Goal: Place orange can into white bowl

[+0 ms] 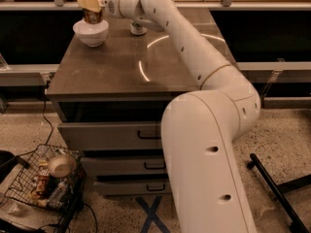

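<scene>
My gripper is to take the orange can inside the white bowl (pixel 88 26) near the back corner of the grey cabinet top. It will let go of the can there.
The white bowl (pixel 91 33) stands at the back left of the grey cabinet top (pixel 121 64). My gripper (pixel 90 3) is right above the bowl and is shut on the orange can (pixel 92 16), which hangs upright with its lower end at the bowl's rim. The can's middle is hidden by the tan fingers (pixel 90 2). My white arm reaches in from the lower right across the cabinet.
A white-and-green can (pixel 138 29) stands behind the arm at the back of the top. Drawers (pixel 112 135) face front. A wire basket (pixel 46 181) with a tan bowl and clutter sits on the floor at left. A dark stand leg (pixel 272 178) lies at right.
</scene>
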Action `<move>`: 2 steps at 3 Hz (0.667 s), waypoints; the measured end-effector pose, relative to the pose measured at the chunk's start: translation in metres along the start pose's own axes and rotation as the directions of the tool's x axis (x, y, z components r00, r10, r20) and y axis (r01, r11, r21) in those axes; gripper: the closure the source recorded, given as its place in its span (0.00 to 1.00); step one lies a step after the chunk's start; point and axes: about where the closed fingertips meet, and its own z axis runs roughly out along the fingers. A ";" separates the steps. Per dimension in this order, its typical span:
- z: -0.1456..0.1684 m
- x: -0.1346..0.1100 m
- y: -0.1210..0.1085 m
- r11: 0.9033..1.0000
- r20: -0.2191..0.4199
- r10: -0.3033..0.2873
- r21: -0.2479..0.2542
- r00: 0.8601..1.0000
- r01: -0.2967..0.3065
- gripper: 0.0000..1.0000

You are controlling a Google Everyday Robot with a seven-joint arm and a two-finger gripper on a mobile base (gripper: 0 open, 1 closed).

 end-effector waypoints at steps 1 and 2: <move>0.011 0.018 0.000 1.000 0.000 0.007 0.002 1.000 -0.007 1.00; 0.019 0.037 0.001 1.000 -0.011 0.003 0.007 1.000 -0.003 1.00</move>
